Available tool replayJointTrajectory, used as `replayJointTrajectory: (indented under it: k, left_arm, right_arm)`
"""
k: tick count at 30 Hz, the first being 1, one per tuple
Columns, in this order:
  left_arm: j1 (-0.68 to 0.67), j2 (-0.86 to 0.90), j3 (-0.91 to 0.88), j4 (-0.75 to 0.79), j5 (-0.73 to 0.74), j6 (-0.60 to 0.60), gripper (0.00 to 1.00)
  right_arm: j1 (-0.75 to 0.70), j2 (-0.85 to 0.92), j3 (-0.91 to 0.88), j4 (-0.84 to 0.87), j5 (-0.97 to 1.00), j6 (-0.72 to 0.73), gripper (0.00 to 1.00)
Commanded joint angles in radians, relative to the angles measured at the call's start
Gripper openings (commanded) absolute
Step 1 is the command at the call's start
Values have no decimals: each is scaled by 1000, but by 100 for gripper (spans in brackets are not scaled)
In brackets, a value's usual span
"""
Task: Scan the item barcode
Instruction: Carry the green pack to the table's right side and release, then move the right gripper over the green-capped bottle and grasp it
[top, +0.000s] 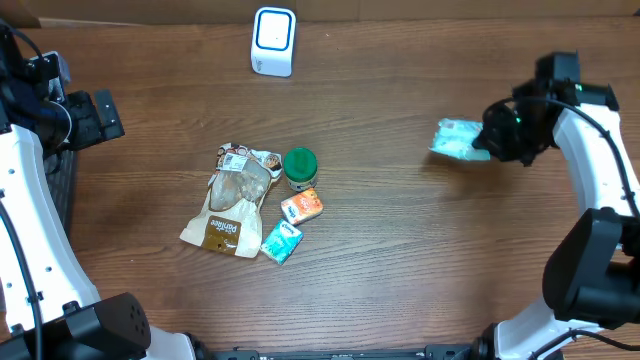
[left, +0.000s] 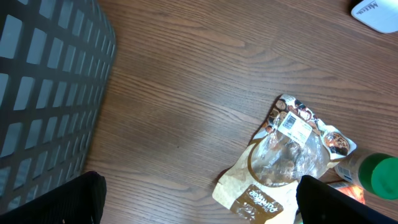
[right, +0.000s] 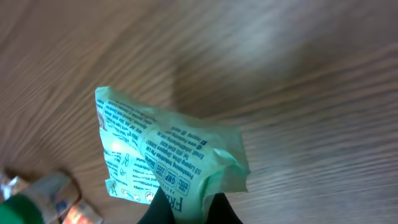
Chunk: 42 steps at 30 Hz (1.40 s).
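Observation:
The robot will set the pale green packet down on the bare wood table (top: 476, 151) just below the fingertips of its right gripper.
My right gripper (top: 487, 140) is shut on one end of a pale green plastic packet (top: 455, 139) with blue print and holds it above the wood table at the right. In the right wrist view the packet (right: 168, 155) fills the middle, its end pinched between my black fingers (right: 160, 210). No barcode is clear on the side that shows. A white scanner (top: 273, 40) stands at the table's back centre. My left gripper (top: 97, 115) hangs wide open at the far left with nothing in it, and the left wrist view shows bare wood between its fingers (left: 68, 199).
A small pile lies mid-table: a brown snack pouch (top: 232, 200), a green-capped bottle (top: 299, 167), an orange packet (top: 301, 206) and a teal packet (top: 281, 241). A black mesh basket (left: 43, 93) stands at the left edge by my left arm.

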Motion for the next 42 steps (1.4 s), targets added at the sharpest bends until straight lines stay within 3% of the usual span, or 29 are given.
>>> replayJointTrajectory:
  k: [1,27,30,33,35,38,39,42]
  left_arm:
    - [-3,-3,11,0,6,17,100]
    - [-3,-3,11,0,6,17,100]
    - [-3,-3,11,0,6,17,100]
    - [-3,-3,11,0,6,17,100]
    - [-3,-3,11,0,6,17,100]
    - [-3,-3,11,0,6,17,100]
    - [-3,-3,11,0,6,17,100]
    - [-3,-3,11,0,6,17,99]
  right_arm:
    - [-44,-13,-60,37,-24,11,4]
    - [-92,69,-126,234,101,86,4]
    - [-92,71,-126,230,101,85,11]
    - [-92,71,-126,223,101,85,24]
    - [-92,71,-126,219,101,82,26]
    - [-95,70,-117,206,100,81,47]
    - [-98,70,-96,182,98,63,61]
    - [-98,66,-12,98,97,52,66]
